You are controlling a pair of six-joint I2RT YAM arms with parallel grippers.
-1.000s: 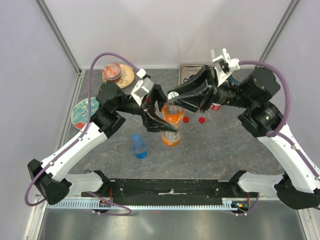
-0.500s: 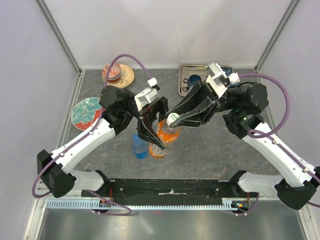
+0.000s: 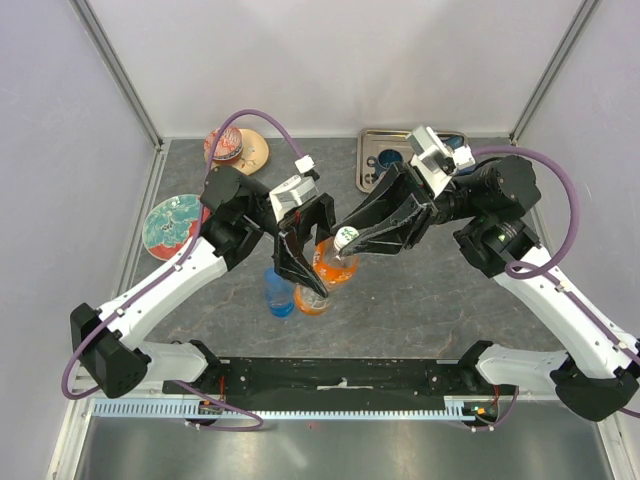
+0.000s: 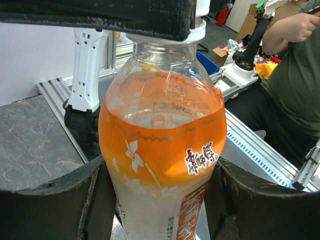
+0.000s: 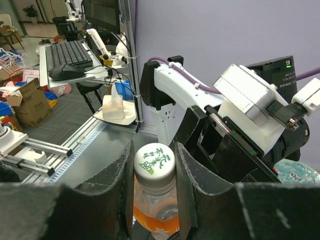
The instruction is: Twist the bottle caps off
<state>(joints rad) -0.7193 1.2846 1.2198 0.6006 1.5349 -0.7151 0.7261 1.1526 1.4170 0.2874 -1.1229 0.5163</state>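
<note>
My right gripper is twisted far over with the white cap still on the orange-labeled bottle, so next I open it, roll it back and grip the cap point(image 5: 154, 163) again.
The orange-labelled bottle point(image 3: 328, 264) is held tilted above the table. My left gripper point(image 3: 306, 274) is shut on its body; in the left wrist view the bottle point(image 4: 162, 150) fills the space between the left gripper's point(image 4: 160, 205) dark fingers point(image 4: 50, 200). My right gripper point(image 3: 347, 243) is shut on its white cap point(image 3: 345, 238). The right wrist view shows the cap point(image 5: 155, 160), printed in green, pinched between the right gripper's point(image 5: 154, 167) fingers point(image 5: 195, 190). The blue-tinted bottle point(image 3: 278, 296) stands on the table just left of the orange one. The red caps and red-label bottles are hidden behind my right arm.
A metal tray point(image 3: 372, 150) sits at the back right. A patterned plate point(image 3: 168, 224) lies at the left and a wooden plate point(image 3: 250, 152) with a round object at the back left. Side walls close in the table.
Both arms have carried the orange bottle toward the near left, next to the blue bottle, and tilted it. Both grippers have kept their hold. Little has moved in the last half second.
</note>
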